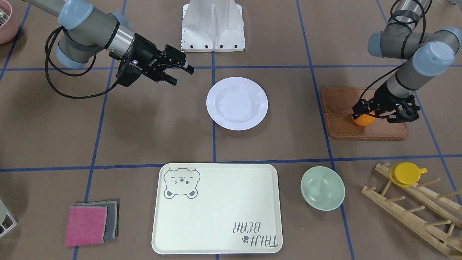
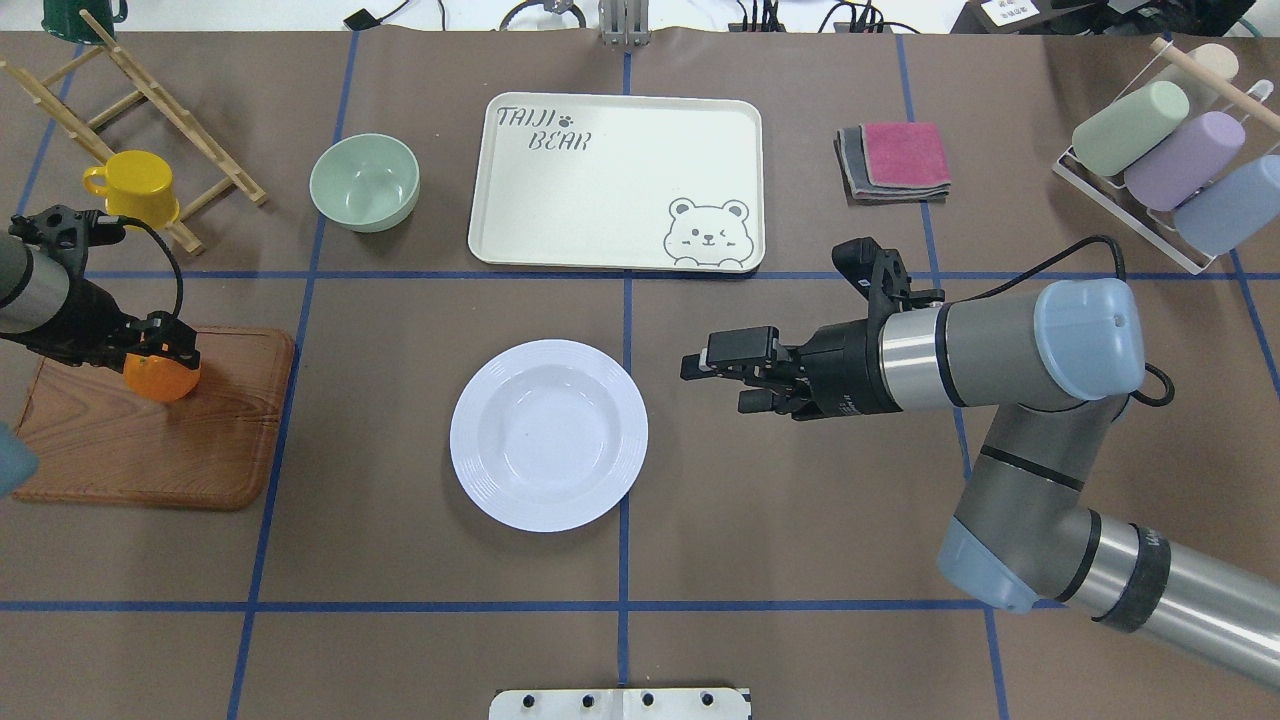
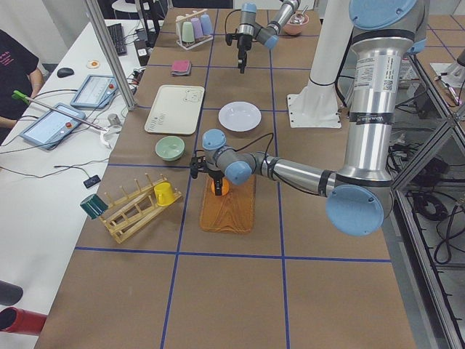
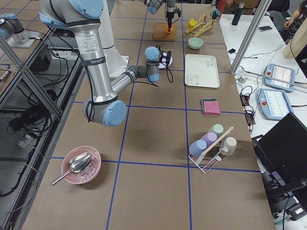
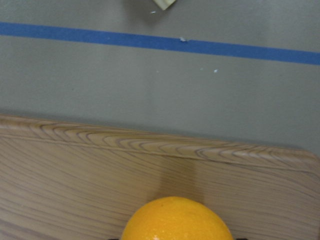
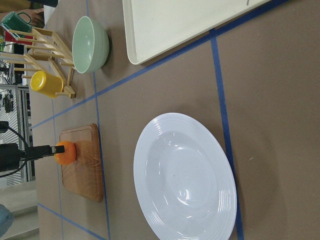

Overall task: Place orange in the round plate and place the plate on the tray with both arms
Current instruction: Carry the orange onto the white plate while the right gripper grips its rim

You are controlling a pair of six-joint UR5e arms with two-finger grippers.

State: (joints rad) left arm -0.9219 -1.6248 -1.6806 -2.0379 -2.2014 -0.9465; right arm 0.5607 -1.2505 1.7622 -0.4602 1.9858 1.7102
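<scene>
My right gripper will take the white round plate at the plate's rim [image 1: 208,94] [image 6: 231,212], on the side that faces away from the brown wooden board.
The orange [image 2: 162,378] is at the brown wooden board [image 2: 150,450], on the robot's left. My left gripper [image 2: 160,355] comes down on it, fingers shut against its sides; the left wrist view shows the orange [image 5: 177,220] low in the frame. I cannot tell whether the fruit rests on the board or hangs just above it. The white round plate [image 2: 548,435] lies empty at mid-table. My right gripper [image 2: 715,378] hovers beside it, open and holding nothing. Beyond the plate lies the cream tray [image 2: 615,180], with nothing on it.
A pale green bowl [image 2: 364,182] stands left of the tray, and a yellow cup [image 2: 135,188] sits on a wooden rack. Folded cloths [image 2: 895,160] and a wire rack of cups [image 2: 1160,150] are at the far right. The robot base [image 1: 213,27] stands behind the plate.
</scene>
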